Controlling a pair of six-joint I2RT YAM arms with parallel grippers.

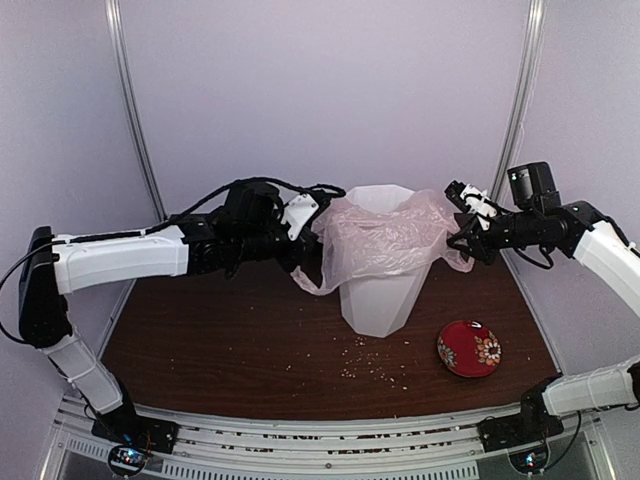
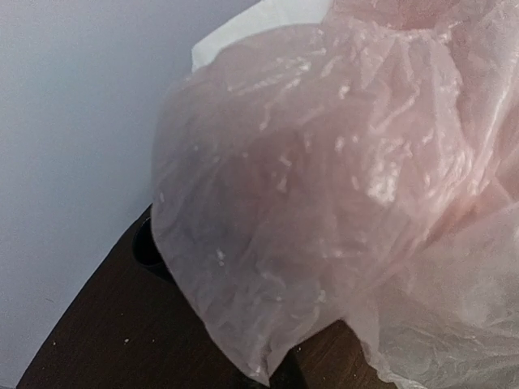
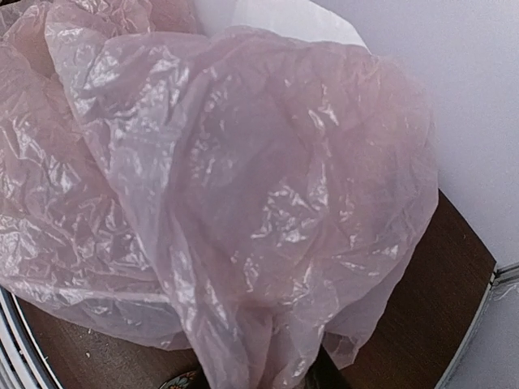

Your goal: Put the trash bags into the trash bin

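Note:
Next, I take the trash bag's edge (image 1: pixel 340 205) with my left gripper and pull it outward over the trash bin's back rim, because that rim sticks out behind the trash bag.
The pale pink trash bag (image 1: pixel 385 238) is spread over the top of the tall white trash bin (image 1: pixel 375 295) at the table's middle, with one handle loop hanging down the bin's left side. My left gripper (image 1: pixel 306 220) is at the bag's left edge and my right gripper (image 1: pixel 463 226) at its right edge, both level with the bin's rim. The bag (image 2: pixel 324 203) fills the left wrist view and narrows to a point at the hidden jaws. In the right wrist view the bag (image 3: pixel 243 211) gathers down into the jaws. A white rim of the bin (image 3: pixel 284 20) shows behind it.
A red patterned plate (image 1: pixel 470 348) lies on the brown table (image 1: pixel 220 340) right of the bin. Crumbs are scattered in front of the bin. A dark round object (image 2: pixel 146 243) shows partly behind the bag in the left wrist view. Pale walls close in behind.

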